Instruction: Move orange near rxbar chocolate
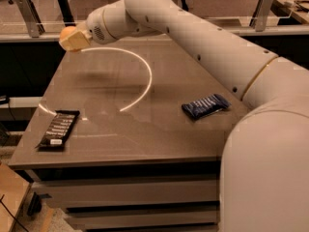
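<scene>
My gripper needs to let go of the orange on the table (pixel 69 92) just beyond the far end of the rxbar chocolate.
The orange (pixel 66 33) is a small round orange fruit held in my gripper (pixel 72 38) at the far left corner of the table, lifted above the surface. The gripper's pale fingers (pixel 77 42) are closed around it and cover most of it. The rxbar chocolate (pixel 59 128) is a flat black bar with white print lying near the table's front left edge, well below and in front of the gripper. My arm reaches across the table from the right.
A crinkled dark blue packet (pixel 206 105) lies on the right side of the grey-brown table (pixel 145 129). A bright curved light reflection crosses the tabletop. Glass-panelled rails stand behind the table. My white upper arm fills the lower right.
</scene>
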`<state>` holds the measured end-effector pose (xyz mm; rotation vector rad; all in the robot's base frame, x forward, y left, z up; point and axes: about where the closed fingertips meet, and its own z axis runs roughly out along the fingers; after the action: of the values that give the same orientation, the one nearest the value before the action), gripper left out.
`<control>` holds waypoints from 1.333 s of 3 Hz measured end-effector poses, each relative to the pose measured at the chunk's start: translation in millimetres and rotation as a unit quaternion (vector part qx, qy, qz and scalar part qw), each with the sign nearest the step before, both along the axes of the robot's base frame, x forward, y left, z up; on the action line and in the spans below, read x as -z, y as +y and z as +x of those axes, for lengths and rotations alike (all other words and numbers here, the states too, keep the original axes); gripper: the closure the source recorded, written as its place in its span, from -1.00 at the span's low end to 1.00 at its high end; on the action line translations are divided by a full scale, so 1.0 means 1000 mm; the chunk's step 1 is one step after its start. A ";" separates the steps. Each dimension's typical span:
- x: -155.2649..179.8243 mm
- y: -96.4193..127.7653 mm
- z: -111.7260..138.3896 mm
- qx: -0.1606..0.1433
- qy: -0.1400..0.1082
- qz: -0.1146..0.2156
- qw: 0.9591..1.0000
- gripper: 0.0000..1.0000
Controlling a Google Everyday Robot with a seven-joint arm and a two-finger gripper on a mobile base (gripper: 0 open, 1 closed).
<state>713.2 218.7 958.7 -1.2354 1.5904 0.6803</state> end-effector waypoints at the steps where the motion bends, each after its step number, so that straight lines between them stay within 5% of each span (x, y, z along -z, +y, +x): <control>1: 0.005 -0.005 -0.035 -0.037 0.019 -0.008 0.999 1.00; 3: 0.027 -0.009 -0.097 -0.084 0.050 -0.013 0.995 1.00; 4: 0.050 -0.011 -0.120 -0.092 0.074 -0.015 0.993 0.63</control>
<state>592.9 207.6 908.9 -1.3933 1.6238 0.8850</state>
